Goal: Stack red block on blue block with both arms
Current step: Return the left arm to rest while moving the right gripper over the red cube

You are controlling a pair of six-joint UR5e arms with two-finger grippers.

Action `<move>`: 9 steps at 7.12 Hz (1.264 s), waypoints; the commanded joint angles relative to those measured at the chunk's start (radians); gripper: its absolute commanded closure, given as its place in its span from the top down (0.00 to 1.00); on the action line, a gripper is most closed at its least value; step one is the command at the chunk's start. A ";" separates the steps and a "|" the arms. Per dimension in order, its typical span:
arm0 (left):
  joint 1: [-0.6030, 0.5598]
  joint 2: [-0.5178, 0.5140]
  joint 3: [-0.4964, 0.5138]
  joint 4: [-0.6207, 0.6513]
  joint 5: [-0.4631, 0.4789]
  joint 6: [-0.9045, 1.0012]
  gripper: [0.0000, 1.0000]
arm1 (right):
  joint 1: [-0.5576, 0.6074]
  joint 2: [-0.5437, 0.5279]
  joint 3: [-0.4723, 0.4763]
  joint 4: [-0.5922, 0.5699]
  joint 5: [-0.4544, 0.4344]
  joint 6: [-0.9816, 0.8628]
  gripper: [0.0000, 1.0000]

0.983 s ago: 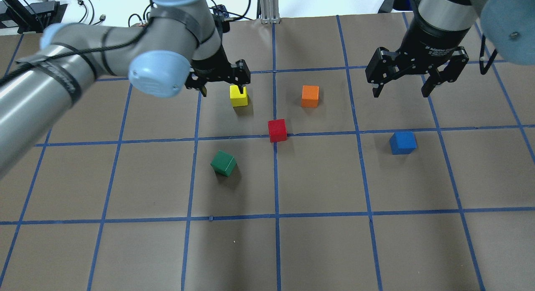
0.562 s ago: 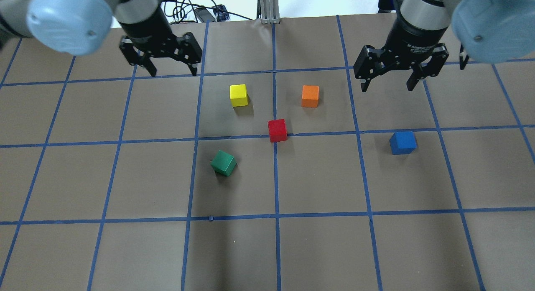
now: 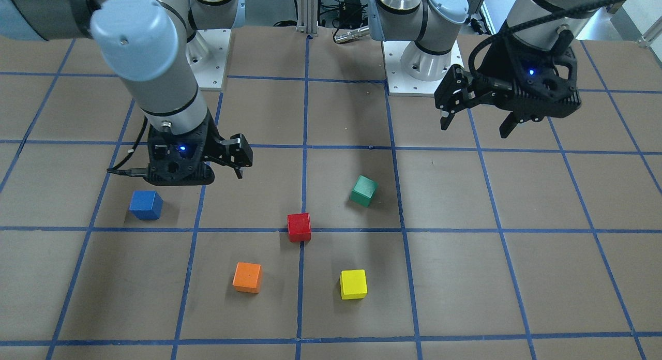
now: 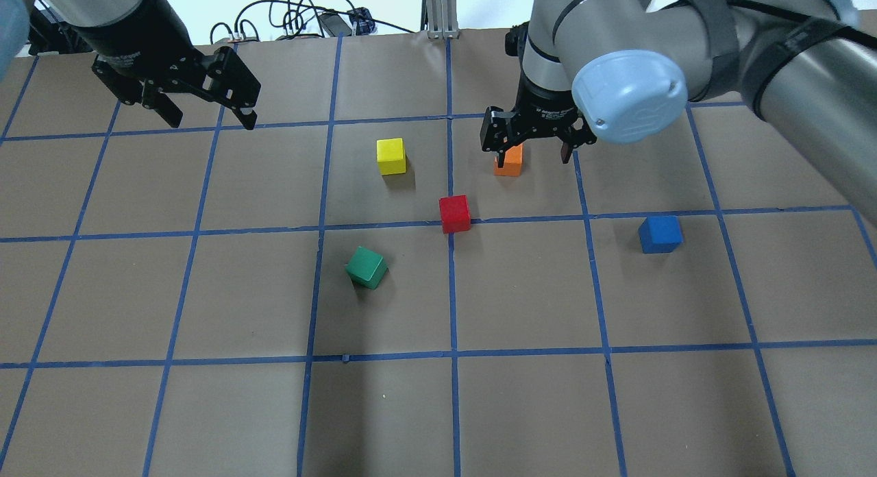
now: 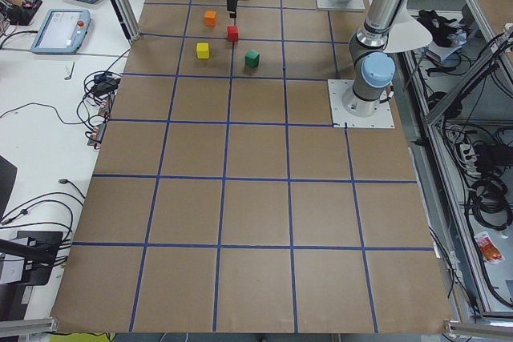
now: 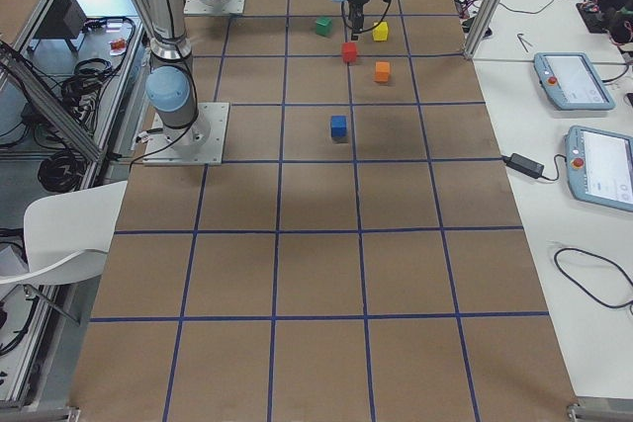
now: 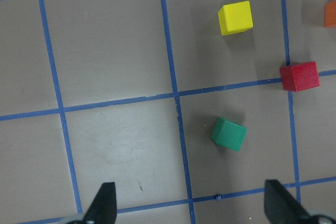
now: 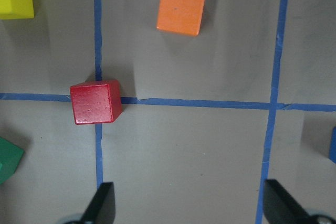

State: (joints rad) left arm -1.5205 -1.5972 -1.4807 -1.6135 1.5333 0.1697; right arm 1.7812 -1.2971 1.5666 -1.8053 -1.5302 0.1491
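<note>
The red block has opposite sides [image 3: 299, 227] [image 8: 96, 102] that face the blue block and the green cube. My right gripper goes there next and closes across them.
The red block [image 4: 455, 213] sits on a blue grid line at the table's middle. The blue block [image 4: 660, 234] sits apart from it, to the right. My right gripper [image 4: 534, 153] is open and empty. It hovers between the red and blue blocks, above and to the right of the red block. In the right wrist view the red block [image 8: 95, 102] lies ahead and left of the open fingers [image 8: 105, 205]. My left gripper [image 4: 199, 117] is open and empty, raised at the far left. In the left wrist view the red block [image 7: 299, 76] is at the right.
A yellow cube [image 4: 391, 155] lies behind and left of the red block. A green cube [image 4: 366, 267] lies in front and left of it, turned at an angle. Brown paper with a blue tape grid [image 4: 452, 357] covers the table.
My left gripper has pulled away from the yellow cube to the far left. My right gripper has moved left from the right side to above the gap between the red and blue blocks. No block has moved.
</note>
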 commanded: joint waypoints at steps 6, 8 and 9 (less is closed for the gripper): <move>-0.001 0.031 -0.035 0.014 0.001 0.002 1.00 | 0.147 0.221 0.004 -0.242 0.004 0.053 1.00; -0.001 0.031 -0.035 0.014 0.001 0.002 1.00 | 0.147 0.265 0.004 -0.278 0.002 0.052 1.00; -0.001 0.028 -0.035 0.014 0.001 0.002 1.00 | 0.147 0.272 0.004 -0.282 0.002 0.052 1.00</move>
State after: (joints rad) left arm -1.5217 -1.5677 -1.5156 -1.5999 1.5340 0.1718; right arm 1.9276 -1.0407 1.5708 -2.0765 -1.5274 0.2011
